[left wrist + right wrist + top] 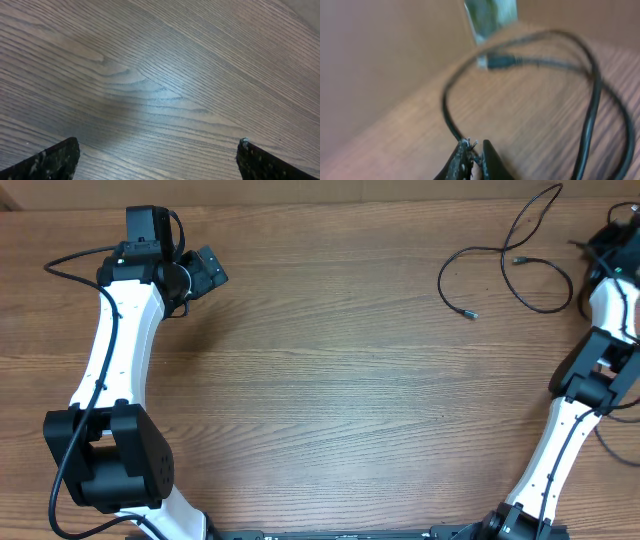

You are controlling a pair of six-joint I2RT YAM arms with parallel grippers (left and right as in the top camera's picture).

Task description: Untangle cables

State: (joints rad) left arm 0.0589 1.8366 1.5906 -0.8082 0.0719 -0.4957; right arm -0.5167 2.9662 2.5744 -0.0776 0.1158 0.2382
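Next, my right gripper lets go of the cable on the wood (611, 288) beside the rounded loop of the other black cable. The held cable is now at the table's far end.
Thin black cables (500, 248) lie in loose loops at the table's far right, with small plug ends (470, 313) pointing inward. My right gripper (603, 242) sits at the right end of these strands. In the right wrist view its jaws (476, 146) are shut on a cable (451, 125), which curves up and round to a plug (502, 61); a second strand (590, 120) runs down the right side. My left gripper (207, 272) is at the far left, away from the cables, open over bare wood (159, 150).
The wooden table (330, 380) stretches between the two arms. The thicker black wire of the left arm (70, 265) loops out to the left. A brown wall (380, 60) rises just beyond the table edge near the right gripper.
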